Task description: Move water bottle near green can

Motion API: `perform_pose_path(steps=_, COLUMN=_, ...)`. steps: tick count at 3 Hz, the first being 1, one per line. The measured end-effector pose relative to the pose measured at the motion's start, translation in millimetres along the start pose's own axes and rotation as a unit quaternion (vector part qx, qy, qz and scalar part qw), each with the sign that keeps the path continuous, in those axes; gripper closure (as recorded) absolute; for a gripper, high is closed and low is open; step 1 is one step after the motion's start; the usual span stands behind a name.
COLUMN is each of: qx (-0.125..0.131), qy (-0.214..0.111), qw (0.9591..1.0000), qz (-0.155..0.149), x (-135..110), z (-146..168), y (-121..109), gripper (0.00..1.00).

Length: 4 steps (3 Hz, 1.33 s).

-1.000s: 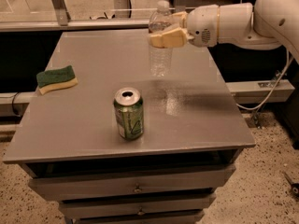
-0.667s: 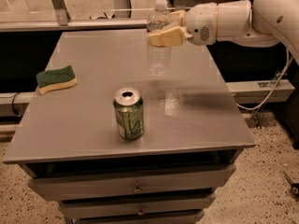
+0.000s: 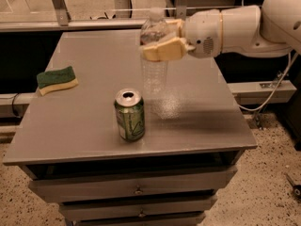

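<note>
The robot's gripper needs to release the water bottle on the grey table (image 3: 150, 122) beside the green can, toward the robot's white arm. The bottle now hangs just above the table.
The clear ribbed water bottle (image 3: 154, 65) with a white cap hangs upright above the grey table (image 3: 84, 121), its base just above the surface behind the can. My gripper (image 3: 162, 40) comes in from the right on a white arm and is shut on the bottle's upper part, tan fingers (image 3: 162, 50) on either side. The green can (image 3: 130, 115) with a silver top stands upright near the table's front, a little left of and in front of the bottle.
A green-and-yellow sponge (image 3: 57, 79) lies near the table's left edge. Drawers (image 3: 136, 189) sit below the tabletop. A rail and metal frame legs (image 3: 61, 13) run behind the table. A white cable (image 3: 263, 102) hangs at the right.
The gripper has carried the bottle slightly left and toward the front, closer to the can. The can and sponge have not moved.
</note>
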<state>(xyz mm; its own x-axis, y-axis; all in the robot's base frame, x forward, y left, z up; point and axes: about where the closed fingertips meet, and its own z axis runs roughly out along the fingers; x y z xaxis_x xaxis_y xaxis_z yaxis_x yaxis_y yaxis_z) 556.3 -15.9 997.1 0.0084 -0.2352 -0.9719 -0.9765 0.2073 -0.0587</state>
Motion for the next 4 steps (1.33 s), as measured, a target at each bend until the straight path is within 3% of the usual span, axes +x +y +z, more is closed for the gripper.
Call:
perform_pose_path(steps=1, qx=-0.031, qy=-0.001, qw=0.9994, qz=0.013, x=8.0, z=11.6, y=33.1, gripper=1.0)
perform_pose_path(steps=2, qx=-0.066, qy=0.009, qw=0.9978, qz=0.006, x=19.1, z=23.3, y=58.3, gripper=1.0)
perform_pose_path(steps=3, qx=-0.098, qy=0.014, qw=0.9949, qz=-0.016, x=29.7, z=25.9, y=75.7, gripper=1.0)
perform_pose_path(steps=4, qx=-0.115, qy=0.016, qw=0.9928, qz=-0.03, x=35.5, z=26.3, y=81.8, gripper=1.0)
